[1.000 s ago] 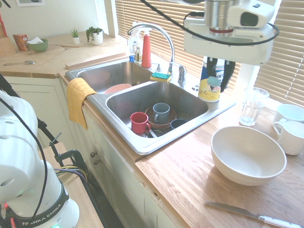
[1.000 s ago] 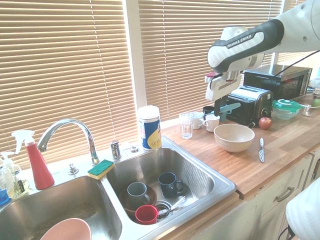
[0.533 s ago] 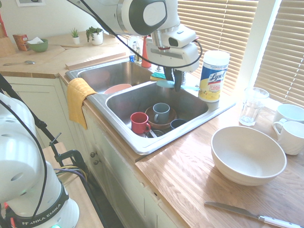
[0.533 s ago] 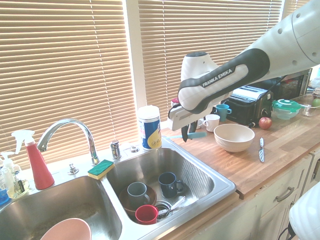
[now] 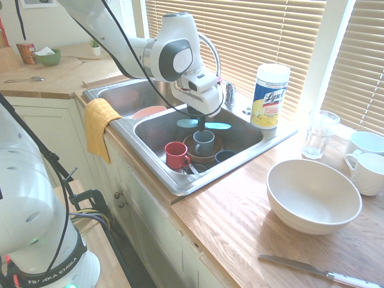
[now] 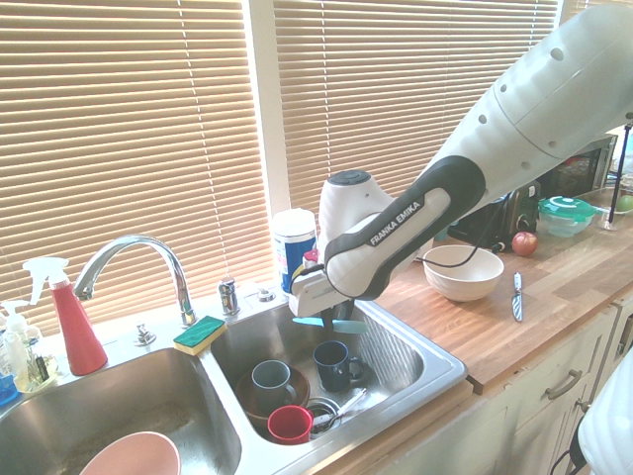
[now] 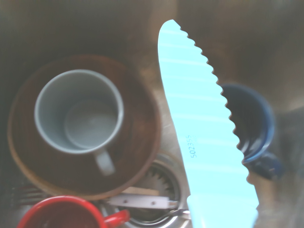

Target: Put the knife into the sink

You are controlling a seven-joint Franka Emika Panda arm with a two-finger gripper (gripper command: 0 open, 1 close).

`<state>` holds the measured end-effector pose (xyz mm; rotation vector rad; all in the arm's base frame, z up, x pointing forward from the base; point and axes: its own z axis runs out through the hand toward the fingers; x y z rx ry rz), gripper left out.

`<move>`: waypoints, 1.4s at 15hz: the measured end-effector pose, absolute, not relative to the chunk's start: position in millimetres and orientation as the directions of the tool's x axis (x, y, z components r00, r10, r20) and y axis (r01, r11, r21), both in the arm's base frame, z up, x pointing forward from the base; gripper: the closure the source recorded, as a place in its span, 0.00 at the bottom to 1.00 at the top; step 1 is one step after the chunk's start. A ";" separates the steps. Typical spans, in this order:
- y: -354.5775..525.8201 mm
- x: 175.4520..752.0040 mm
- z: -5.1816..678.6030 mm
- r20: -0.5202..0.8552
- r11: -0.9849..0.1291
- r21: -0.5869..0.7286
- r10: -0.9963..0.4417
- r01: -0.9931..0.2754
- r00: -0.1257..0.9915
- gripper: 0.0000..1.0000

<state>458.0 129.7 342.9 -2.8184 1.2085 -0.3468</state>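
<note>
The turquoise knife, still level above the sink's dishes, will be let go by my gripper on the white-handled cutlery (image 6: pixel 345 406) (image 7: pixel 194 212) by the drain, near the red mug.
The turquoise knife (image 5: pixel 219 126) hangs level over the right basin of the steel sink (image 5: pixel 180 180), and my gripper (image 5: pixel 201 124) is shut on it near its middle. It is a little above the dishes in that basin. From the other side, the knife (image 6: pixel 312 321) sticks out on both sides of the gripper (image 6: pixel 336 315), inside the sink's rim (image 6: pixel 435 376). In the wrist view the serrated blade (image 7: pixel 204 142) runs between a grey mug (image 7: pixel 78 111) and a blue mug (image 7: pixel 251 123).
Under the knife sit a grey mug (image 5: pixel 203 142) on a brown plate, a red mug (image 5: pixel 176 155) and a blue mug (image 5: pixel 223 156). A pink bowl (image 5: pixel 148 111) lies in the left basin. On the counter are a wipes canister (image 5: pixel 268 96), a white bowl (image 5: pixel 313 195) and a metal table knife (image 5: pixel 318 270).
The arm has swung from above the counter near the canister to over the right basin and come down lower, carrying the turquoise knife with it.
</note>
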 end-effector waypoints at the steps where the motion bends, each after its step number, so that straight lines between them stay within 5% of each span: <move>1: 137.2 457.0 334.4 0.180 -0.688 -0.135 -0.725 -0.713 0.665 1.00; 15: 138.9 445.5 206.1 0.100 -0.644 -0.058 -0.764 -0.763 0.637 1.00; 16: 138.9 443.3 195.5 0.087 -0.643 -0.050 -0.765 -0.764 0.638 0.00; 21: 134.6 437.4 164.2 0.052 -0.636 -0.035 -0.772 -0.771 0.634 0.00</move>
